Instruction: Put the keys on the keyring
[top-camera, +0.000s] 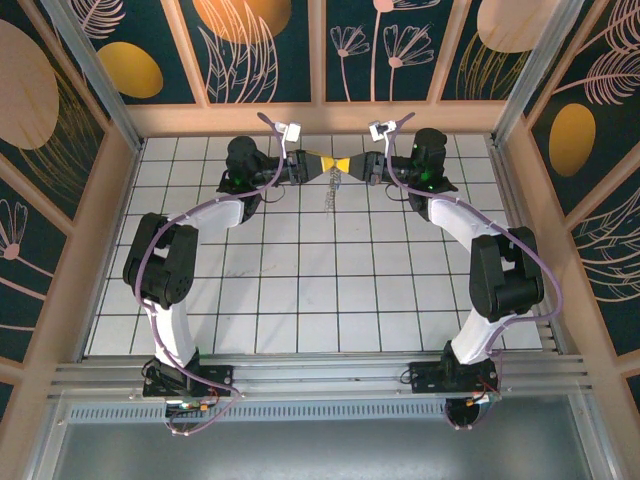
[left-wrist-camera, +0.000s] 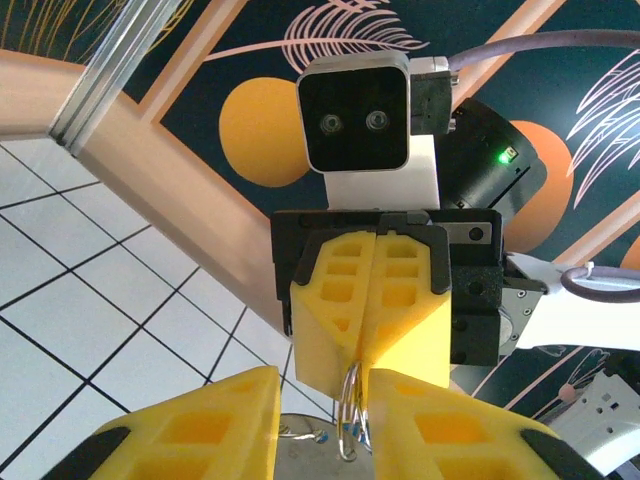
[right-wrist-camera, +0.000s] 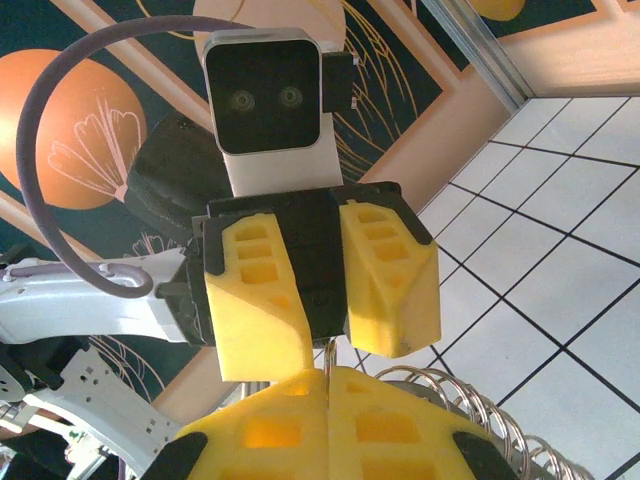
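Observation:
My left gripper should close on the ring that my right gripper pinches, and then my right gripper should open and take the blue key (left-wrist-camera: 363, 434) below.
My two grippers meet tip to tip above the far middle of the tiled floor. The right gripper (top-camera: 347, 165) (right-wrist-camera: 327, 378) (left-wrist-camera: 366, 352) is shut on a thin silvery ring of the keyring (left-wrist-camera: 352, 400) (right-wrist-camera: 328, 352). My left gripper (top-camera: 317, 165) (left-wrist-camera: 322, 385) (right-wrist-camera: 335, 352) is open, its yellow fingers straddling that ring. More silvery rings (right-wrist-camera: 470, 398) fan out beside the right fingers. A short metal cluster (top-camera: 328, 195) dangles under the meeting point. Tiny blue specks (left-wrist-camera: 322, 436) show low among the rings; I cannot tell whether they are the key. The beige loop is hidden.
White tiled floor (top-camera: 330, 290) stretches toward the arm bases. A wooden ledge (top-camera: 320, 118) and patterned back wall stand just behind the grippers. Wooden side walls (top-camera: 110, 230) close in left and right.

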